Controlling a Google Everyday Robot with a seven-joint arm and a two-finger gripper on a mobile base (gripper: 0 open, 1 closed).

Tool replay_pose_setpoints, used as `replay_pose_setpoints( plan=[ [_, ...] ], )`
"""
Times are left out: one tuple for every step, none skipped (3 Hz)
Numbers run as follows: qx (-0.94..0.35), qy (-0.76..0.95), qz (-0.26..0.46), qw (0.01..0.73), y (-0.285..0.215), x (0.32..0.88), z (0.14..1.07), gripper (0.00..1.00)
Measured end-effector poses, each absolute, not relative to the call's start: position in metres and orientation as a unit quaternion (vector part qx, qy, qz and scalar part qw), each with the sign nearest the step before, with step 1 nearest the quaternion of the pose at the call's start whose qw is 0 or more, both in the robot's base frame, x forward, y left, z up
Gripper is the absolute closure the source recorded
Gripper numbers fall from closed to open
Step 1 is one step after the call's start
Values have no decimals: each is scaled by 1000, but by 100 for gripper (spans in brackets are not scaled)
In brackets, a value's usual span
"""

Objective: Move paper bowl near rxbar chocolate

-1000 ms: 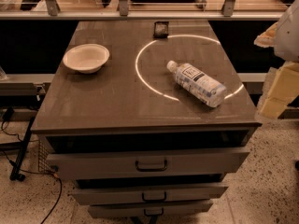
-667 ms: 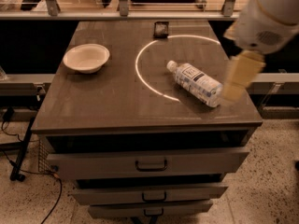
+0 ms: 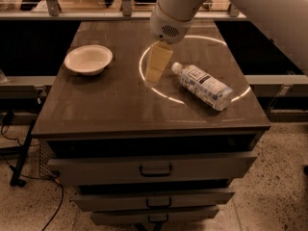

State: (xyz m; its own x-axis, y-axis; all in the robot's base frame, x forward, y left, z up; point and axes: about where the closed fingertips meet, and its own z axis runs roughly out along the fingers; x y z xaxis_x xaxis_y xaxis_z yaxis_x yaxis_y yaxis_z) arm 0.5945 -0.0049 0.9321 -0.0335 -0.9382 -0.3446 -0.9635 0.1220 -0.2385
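Next, I move my gripper to the paper bowl's rim [image 3: 108,51], at the back on the side toward the bottle, and close it there.
The paper bowl [image 3: 88,59] is a shallow off-white bowl standing upright at the back left of the brown table top [image 3: 115,112]. My gripper [image 3: 155,72] hangs from the white arm [image 3: 174,13] over the middle of the table, to the right of the bowl and apart from it, just left of the bottle's cap. It holds nothing that I can see. The rxbar chocolate is hidden; the arm covers the back middle of the table.
A clear plastic water bottle [image 3: 202,84] with a white label lies on its side right of the gripper. A bright ring of light [image 3: 166,96] marks the table top. Drawers [image 3: 156,170] sit below the front edge. A cable [image 3: 19,162] runs along the floor at left.
The arm has swung in from the right, passing over the bottle, to the middle of the table. It now covers the dark bar at the back. Bowl and bottle have not moved.
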Motion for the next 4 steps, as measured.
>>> replay_pose_setpoints(
  plan=[
    [-662, 718, 30, 213, -5, 595, 932, 0],
    [-636, 728, 52, 250, 36, 630, 922, 0],
    [-612, 738, 76, 274, 70, 664, 916, 0],
    [-567, 760, 123, 293, 120, 712, 904, 0]
  ],
)
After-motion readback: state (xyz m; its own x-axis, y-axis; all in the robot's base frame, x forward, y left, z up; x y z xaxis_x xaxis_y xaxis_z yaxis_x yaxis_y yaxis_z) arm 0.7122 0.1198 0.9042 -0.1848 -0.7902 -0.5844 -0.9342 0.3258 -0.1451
